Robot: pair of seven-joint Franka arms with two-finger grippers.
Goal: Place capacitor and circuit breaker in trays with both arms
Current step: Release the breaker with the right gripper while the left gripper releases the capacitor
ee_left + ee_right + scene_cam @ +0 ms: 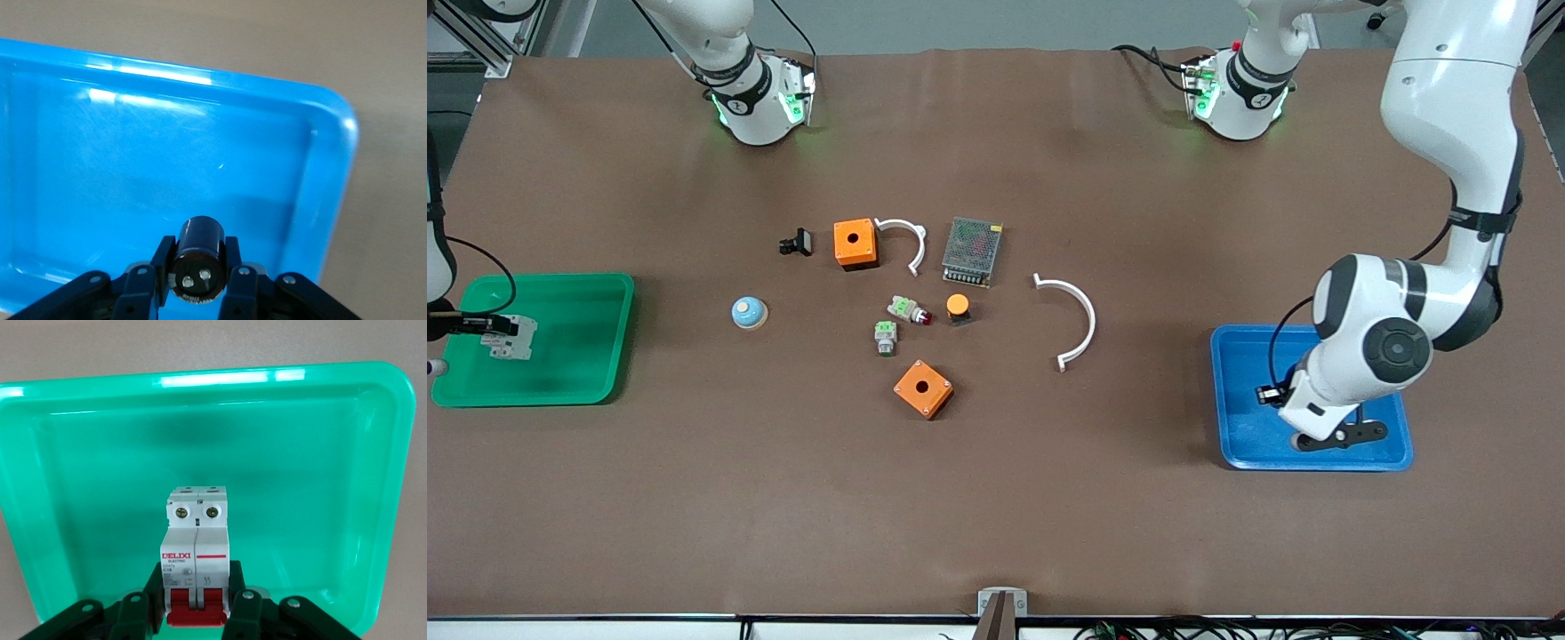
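My left gripper needs to let go of the capacitor on the middle of the blue tray's bottom [1311, 398] [138, 217].
My left gripper [199, 268] is shut on the capacitor [200, 253], a small black cylinder, and holds it over the blue tray [133, 133]. In the front view this gripper [1268, 394] is over the blue tray [1245, 444] at the left arm's end of the table, and the capacitor is a small black shape at its fingertips. My right gripper [197, 593] is shut on the circuit breaker [196, 533], a white-grey block with red levers, over the green tray [80, 487]. In the front view the circuit breaker [509, 338] is over the green tray [578, 356] at the right arm's end, held by the right gripper [479, 325].
In the middle of the table lie two orange boxes [855, 243] [923, 388], two white curved strips [907, 238] [1074, 320], a mesh-covered power supply [972, 251], a black clip [796, 242], a blue-domed bell [748, 312], two small grey parts with green tops [907, 308] [885, 337] and an orange-capped button [958, 307].
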